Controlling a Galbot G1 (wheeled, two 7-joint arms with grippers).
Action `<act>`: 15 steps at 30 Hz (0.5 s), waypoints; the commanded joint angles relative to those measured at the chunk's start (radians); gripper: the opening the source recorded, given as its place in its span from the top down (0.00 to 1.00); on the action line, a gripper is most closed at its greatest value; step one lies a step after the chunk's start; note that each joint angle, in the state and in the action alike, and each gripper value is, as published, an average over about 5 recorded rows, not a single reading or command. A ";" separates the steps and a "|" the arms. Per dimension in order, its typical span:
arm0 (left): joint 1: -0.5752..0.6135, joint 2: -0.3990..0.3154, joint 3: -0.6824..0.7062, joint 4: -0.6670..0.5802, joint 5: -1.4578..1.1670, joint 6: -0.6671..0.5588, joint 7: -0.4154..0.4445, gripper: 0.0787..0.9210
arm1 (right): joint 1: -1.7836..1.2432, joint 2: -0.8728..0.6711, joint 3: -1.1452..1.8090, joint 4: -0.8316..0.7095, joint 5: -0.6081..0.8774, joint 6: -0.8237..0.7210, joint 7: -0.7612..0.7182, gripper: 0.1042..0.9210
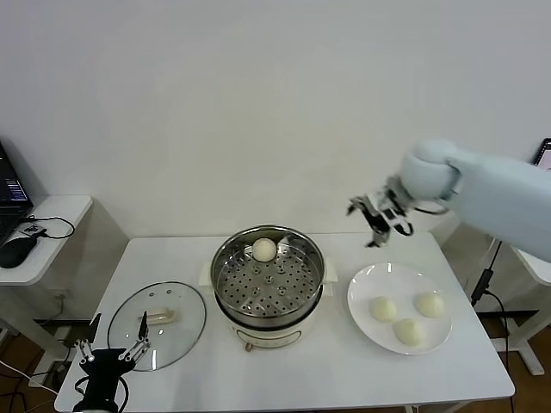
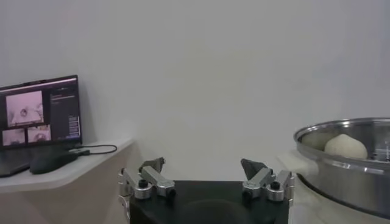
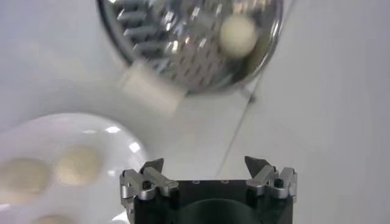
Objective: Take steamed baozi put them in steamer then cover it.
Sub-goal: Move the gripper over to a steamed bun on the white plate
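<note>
My right gripper is to go to the white plate next. There it should close around the sides of the baozi (image 1: 383, 309) (image 3: 79, 165) nearest the steel steamer.
The steel steamer (image 1: 268, 280) stands mid-table with one baozi (image 1: 263, 249) on its perforated tray, at the back. That baozi (image 3: 237, 35) and the steamer (image 3: 183, 42) also show in the right wrist view, and the steamer (image 2: 350, 164) with its baozi (image 2: 345, 147) in the left wrist view. Three baozi (image 1: 383, 309) (image 1: 430, 305) (image 1: 408, 332) lie on the white plate (image 1: 370, 288) to the right. The glass cover (image 1: 155, 324) lies flat to the left. My right gripper (image 1: 380, 219) hovers open and empty above the table behind the plate. My left gripper (image 1: 110, 353) waits open at the front left corner.
A side desk (image 1: 43, 237) with a laptop, mouse and cable stands to the left of the table. The wall runs close behind the table. Another desk edge (image 1: 534, 262) shows at the far right.
</note>
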 commanded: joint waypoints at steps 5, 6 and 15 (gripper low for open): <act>-0.011 0.000 0.003 0.012 0.006 0.009 0.001 0.12 | -0.301 -0.169 0.176 0.051 -0.062 -0.099 -0.009 0.12; -0.013 0.000 0.003 0.013 0.006 0.010 0.001 0.12 | -0.326 -0.160 0.190 0.040 -0.073 -0.098 -0.009 0.12; -0.014 -0.008 0.006 0.032 0.013 0.010 0.000 0.12 | -0.448 -0.087 0.247 -0.041 -0.159 -0.058 -0.034 0.12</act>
